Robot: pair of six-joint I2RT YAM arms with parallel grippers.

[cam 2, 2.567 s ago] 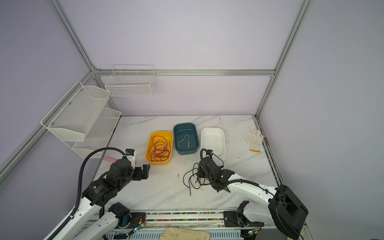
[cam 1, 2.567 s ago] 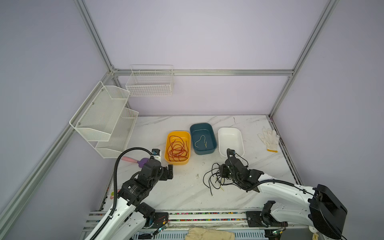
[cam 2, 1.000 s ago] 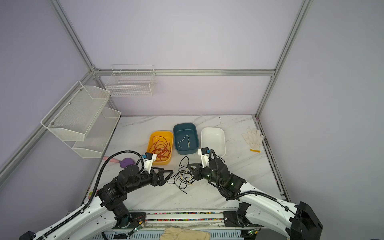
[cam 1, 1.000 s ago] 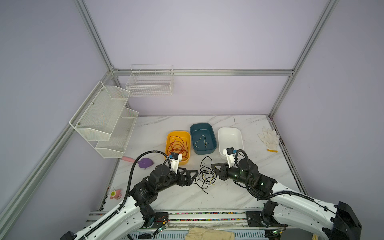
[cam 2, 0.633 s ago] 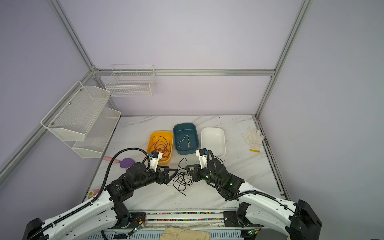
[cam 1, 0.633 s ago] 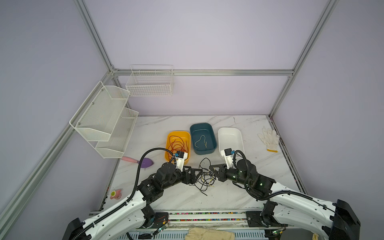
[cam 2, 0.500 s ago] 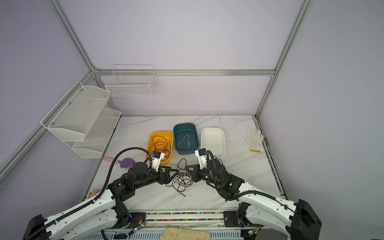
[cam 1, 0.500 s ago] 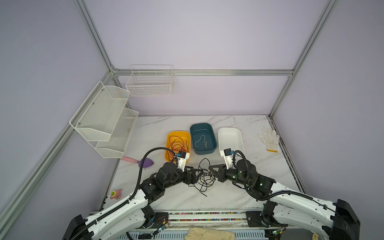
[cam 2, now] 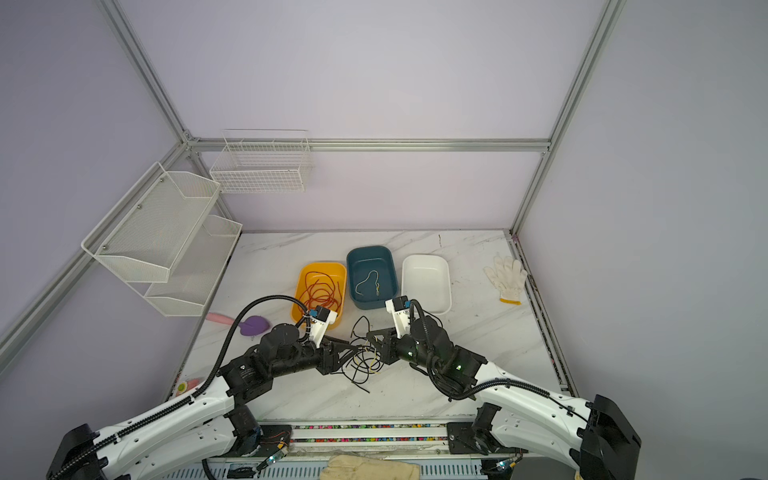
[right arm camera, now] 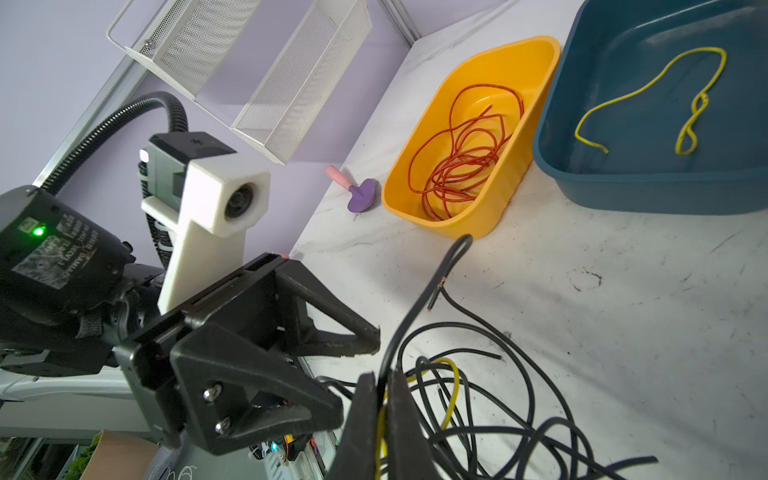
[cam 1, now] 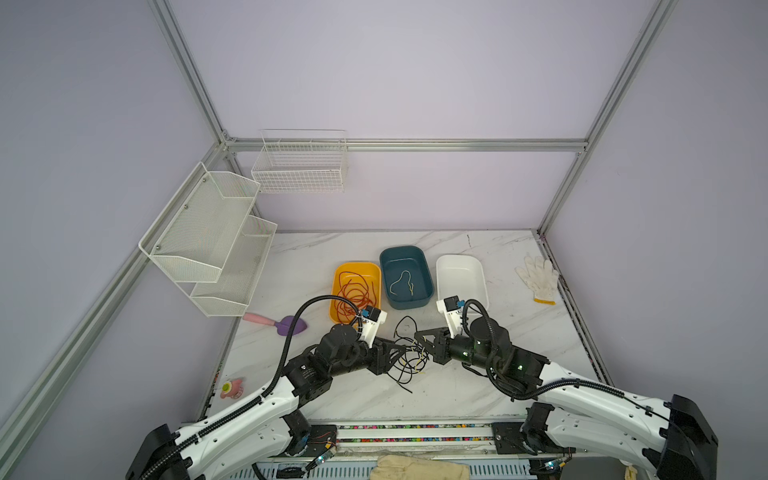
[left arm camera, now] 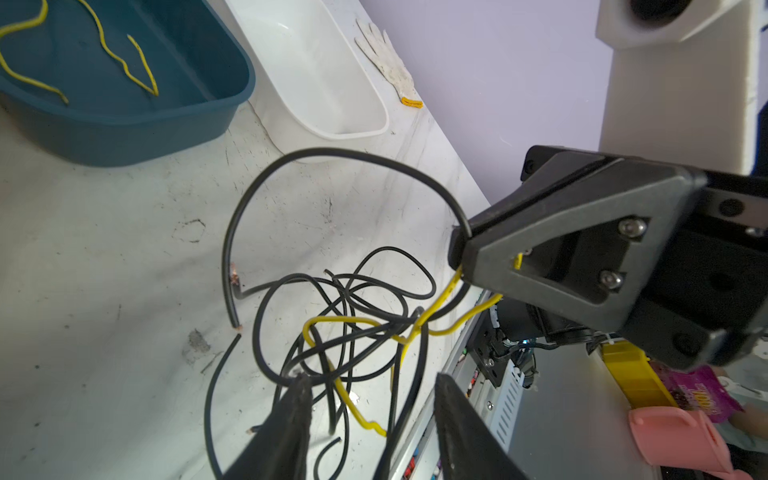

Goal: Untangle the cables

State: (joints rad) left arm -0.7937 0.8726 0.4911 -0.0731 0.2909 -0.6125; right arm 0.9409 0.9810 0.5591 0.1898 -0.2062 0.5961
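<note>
My right gripper is gripping black and yellow strands of cable together. It should open and take the yellow loop [right arm camera: 454, 377] while my left gripper pulls the black piece of cable away.
A knot of black and yellow cables [cam 1: 405, 359] [cam 2: 360, 358] hangs partly off the marble between my two grippers. My right gripper [right arm camera: 382, 380] [cam 1: 419, 337] is shut on a black strand and a yellow strand of it. The left gripper [left arm camera: 372, 382] [cam 2: 347, 352] faces it from the left, open, with its jaws apart around several loose strands [left arm camera: 345, 324] and not pressing on them. Red-orange cables [cam 1: 353, 295] lie in the yellow tray [cam 1: 337, 277]. One yellow cable [cam 1: 404, 281] lies in the teal tray [cam 1: 384, 258].
A white tray [cam 1: 478, 266] stands right of the teal one, and a white glove [cam 1: 538, 276] lies at the far right. A purple scoop [cam 1: 291, 325] and a small pink toy [cam 1: 230, 388] lie at the left. Wire shelves [cam 1: 208, 241] hang on the left wall.
The left gripper has moved right into the knot, and its jaws have narrowed around the strands. The right gripper holds the knot and has moved slightly left and toward the front with it.
</note>
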